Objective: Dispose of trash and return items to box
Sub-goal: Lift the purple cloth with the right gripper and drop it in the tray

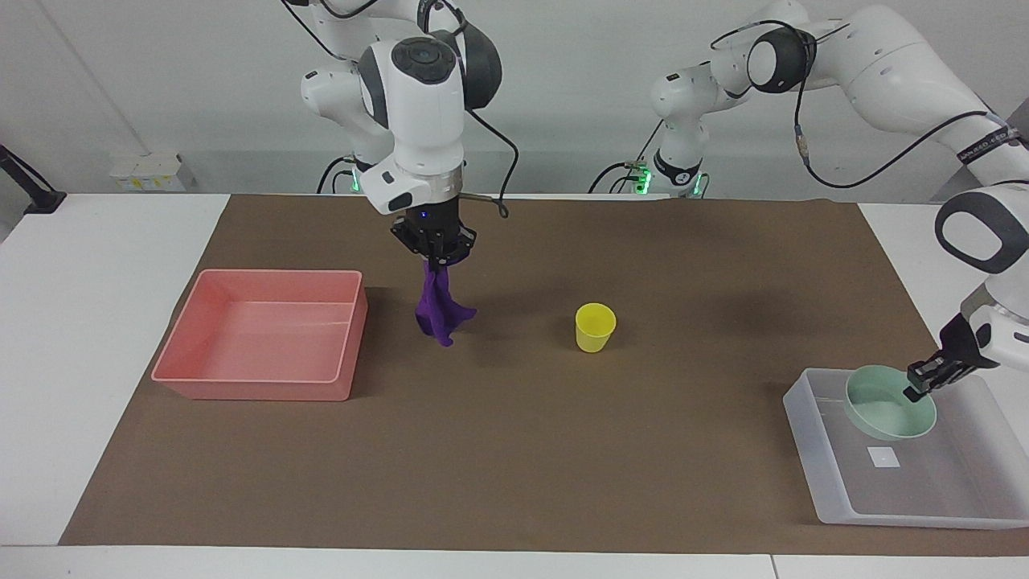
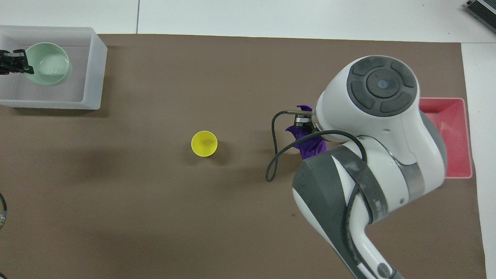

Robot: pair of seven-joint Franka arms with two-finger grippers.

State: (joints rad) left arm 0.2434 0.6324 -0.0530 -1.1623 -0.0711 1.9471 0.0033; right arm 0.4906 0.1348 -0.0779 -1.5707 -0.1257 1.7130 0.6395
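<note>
I will use my left gripper to set free the mint-green bowl on the bottom of the translucent box, near the box's side [image 2: 60,74] facing the yellow cup.
The trash, a deep-purple cloth [image 1: 438,310] [image 2: 309,144], hangs in folds from my right gripper [image 1: 434,256], which is shut on its top. It dangles over the brown mat between the pink bin and the yellow cup [image 1: 595,327] [image 2: 204,143]. The cup stands upright mid-mat. My left gripper [image 1: 918,389] [image 2: 16,64] is shut on the rim of the mint-green bowl [image 1: 884,404] [image 2: 47,64], held tilted within the translucent box [image 1: 812,450] [image 2: 95,77]. In the overhead view the right wrist hides its own fingers.
A pink rectangular bin [image 1: 265,334] [image 2: 453,135] sits toward the right arm's end of the table, beside the hanging cloth. A small white label [image 1: 883,457] lies on the box's floor. The brown mat [image 1: 563,450] covers most of the white table.
</note>
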